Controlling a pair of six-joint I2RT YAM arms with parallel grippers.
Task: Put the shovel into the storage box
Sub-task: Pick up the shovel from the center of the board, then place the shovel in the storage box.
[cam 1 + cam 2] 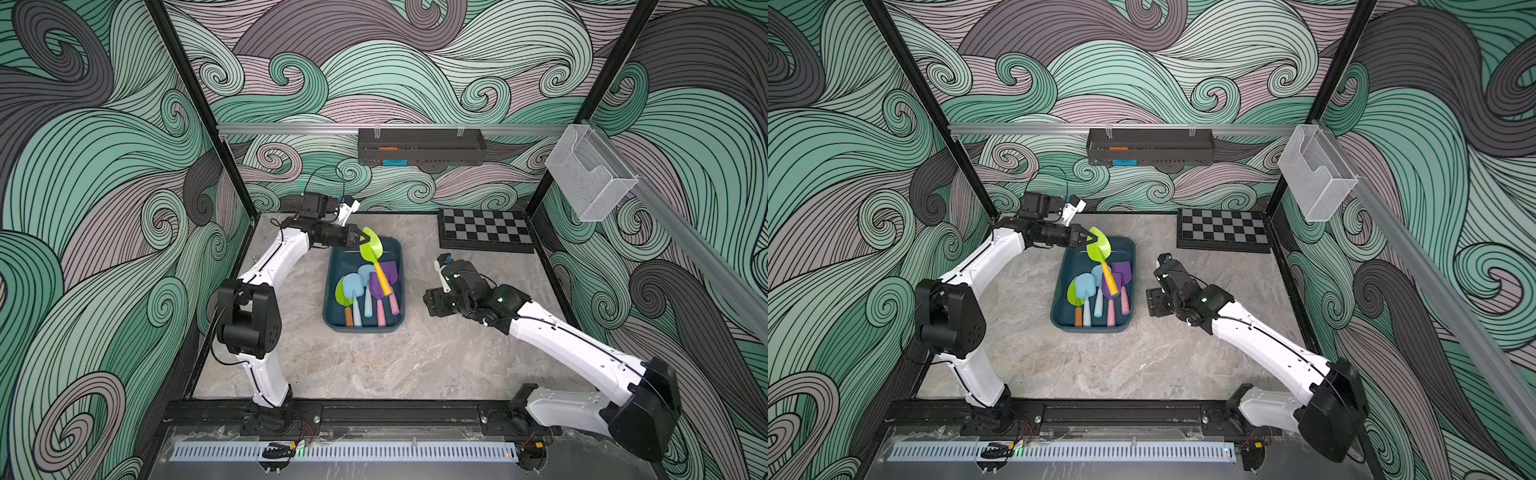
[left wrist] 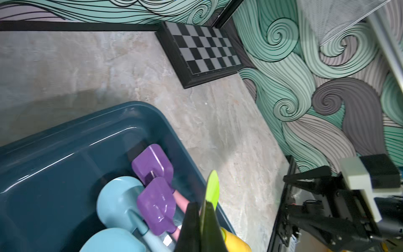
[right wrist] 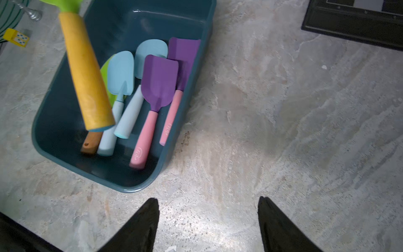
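Next, I release the yellow-handled shovel, now tilted over the storage box's far end, with my left gripper on top of the purple shovel (image 1: 380,294) (image 2: 170,227) nearest the light blue shovels.
A shovel (image 1: 381,279) with a lime-green blade and a yellow handle hangs tilted over the far end of the dark teal storage box (image 1: 345,259), its handle sloping down toward the box's middle. My left gripper (image 1: 365,240) is shut on the edge of the green blade (image 2: 212,189), as both top views and the left wrist view show. Several other shovels lie inside the box (image 3: 130,21): light blue ones, purple ones with pink handles, and a green one. My right gripper (image 3: 208,199) stands open over bare table to the right of the box, holding nothing.
A chessboard (image 1: 486,230) lies at the back right corner of the table. A black perforated tray (image 1: 419,145) hangs on the back rail and a white wire-mesh basket (image 1: 590,183) on the right rail. A small yellow block (image 3: 18,38) lies on the table beside the box.
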